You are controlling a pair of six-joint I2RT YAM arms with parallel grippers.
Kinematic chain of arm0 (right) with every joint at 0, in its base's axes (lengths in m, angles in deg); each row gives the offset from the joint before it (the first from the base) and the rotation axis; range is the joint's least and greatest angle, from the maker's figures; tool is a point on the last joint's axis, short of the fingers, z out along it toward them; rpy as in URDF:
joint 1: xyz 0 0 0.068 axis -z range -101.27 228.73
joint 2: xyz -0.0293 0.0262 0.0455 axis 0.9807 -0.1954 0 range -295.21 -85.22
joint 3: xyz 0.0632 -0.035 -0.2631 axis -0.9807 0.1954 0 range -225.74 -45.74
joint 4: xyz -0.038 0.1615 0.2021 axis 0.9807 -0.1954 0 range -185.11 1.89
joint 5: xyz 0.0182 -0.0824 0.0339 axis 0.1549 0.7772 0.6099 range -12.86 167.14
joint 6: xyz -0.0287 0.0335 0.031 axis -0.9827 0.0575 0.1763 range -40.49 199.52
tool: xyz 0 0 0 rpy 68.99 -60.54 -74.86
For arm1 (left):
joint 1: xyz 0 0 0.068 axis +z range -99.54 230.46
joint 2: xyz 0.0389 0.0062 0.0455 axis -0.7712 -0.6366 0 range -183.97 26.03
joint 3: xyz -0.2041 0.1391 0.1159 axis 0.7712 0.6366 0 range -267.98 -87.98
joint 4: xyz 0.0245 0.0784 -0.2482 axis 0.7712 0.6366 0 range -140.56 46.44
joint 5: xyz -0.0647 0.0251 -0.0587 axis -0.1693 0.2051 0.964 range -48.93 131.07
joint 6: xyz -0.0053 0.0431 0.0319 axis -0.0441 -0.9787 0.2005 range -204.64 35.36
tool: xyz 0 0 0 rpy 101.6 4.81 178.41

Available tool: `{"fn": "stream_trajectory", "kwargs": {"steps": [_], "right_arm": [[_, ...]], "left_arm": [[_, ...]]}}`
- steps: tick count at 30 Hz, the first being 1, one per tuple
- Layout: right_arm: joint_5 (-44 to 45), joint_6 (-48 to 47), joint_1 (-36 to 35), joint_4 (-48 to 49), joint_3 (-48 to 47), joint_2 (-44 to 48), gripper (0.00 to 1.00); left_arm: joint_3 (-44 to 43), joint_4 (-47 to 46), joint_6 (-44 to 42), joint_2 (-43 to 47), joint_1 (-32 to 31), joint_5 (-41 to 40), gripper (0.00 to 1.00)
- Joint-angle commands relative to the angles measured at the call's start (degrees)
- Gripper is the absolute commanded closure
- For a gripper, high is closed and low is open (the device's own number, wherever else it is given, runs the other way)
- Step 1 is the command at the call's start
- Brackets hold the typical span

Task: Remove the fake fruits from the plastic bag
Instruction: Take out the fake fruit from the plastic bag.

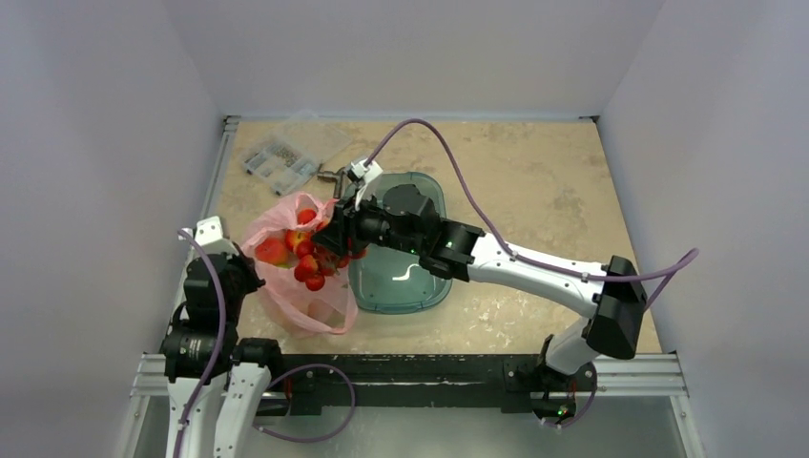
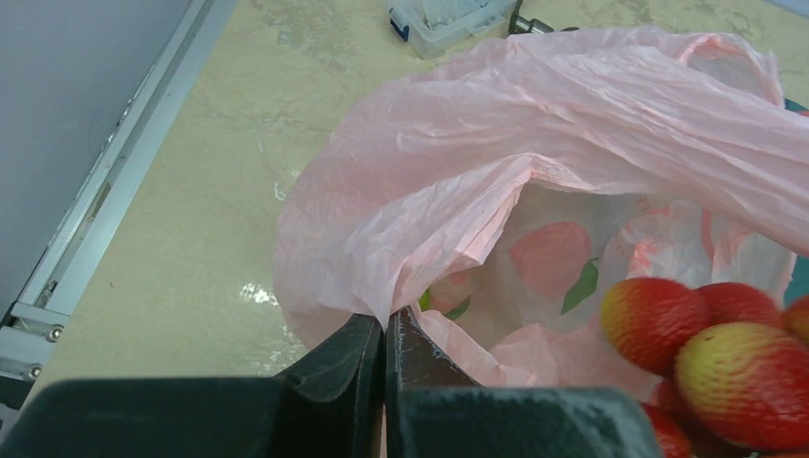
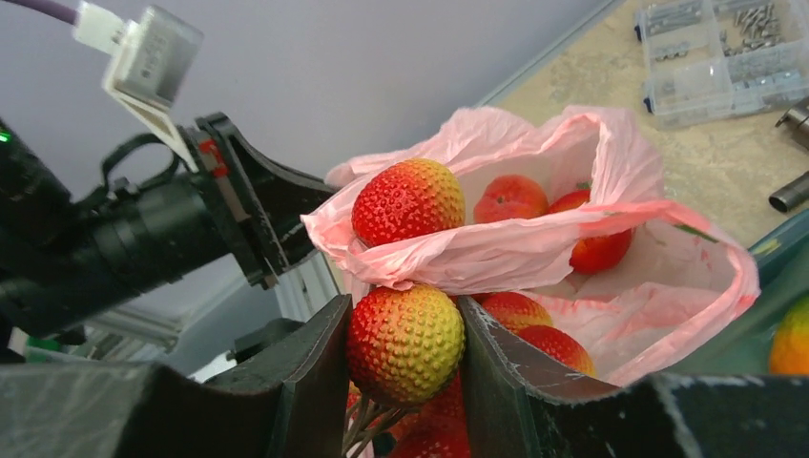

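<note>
My right gripper will put the bunch of red-yellow fruits down beside the orange-green fruit in the teal tub (image 1: 412, 220).
The pink plastic bag (image 1: 303, 303) lies open on the table, left of the teal tub. My left gripper (image 2: 388, 318) is shut on the bag's near rim (image 2: 448, 205), pinching the film. My right gripper (image 3: 405, 310) reaches into the bag's mouth and is shut on one bumpy red-yellow fruit (image 3: 405, 348) of a stemmed bunch (image 1: 310, 262). Another fruit of the bunch (image 3: 408, 200) rests on a fold of the bag. Rounder red fruits (image 3: 510, 198) sit deeper inside. A peach-coloured fruit with a green leaf (image 2: 549, 258) is printed on the film.
A teal see-through tub (image 1: 401, 281) stands under my right forearm, touching the bag. An orange-green fruit (image 3: 790, 339) shows at its edge. A clear parts box (image 1: 281, 157) and a small metal cylinder (image 1: 331, 176) lie at the back left. The left rail (image 2: 86, 229) borders the table.
</note>
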Motion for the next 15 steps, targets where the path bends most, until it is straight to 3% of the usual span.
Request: {"fn": "stream_trajectory", "kwargs": {"steps": [1, 5, 12, 15], "right_arm": [[-2.8, -3.9, 0.3, -3.2, -4.2, -2.6, 1.00], [-0.6, -6.0, 0.6, -13.2, -12.4, -9.7, 1.00], [-1.7, -4.4, 1.8, -14.7, -15.6, -15.5, 1.00], [-3.3, -4.0, 1.8, -12.2, -13.9, -13.3, 1.00]], "left_arm": [[-0.7, -2.9, -0.8, 2.6, -0.2, 1.1, 1.00], [-0.1, -4.0, -1.1, 6.6, -0.3, 2.5, 1.00], [-0.3, -3.3, -0.9, 6.3, -0.3, 1.2, 1.00], [-0.4, -2.6, -0.5, 5.3, -0.3, -0.4, 1.00]]}}
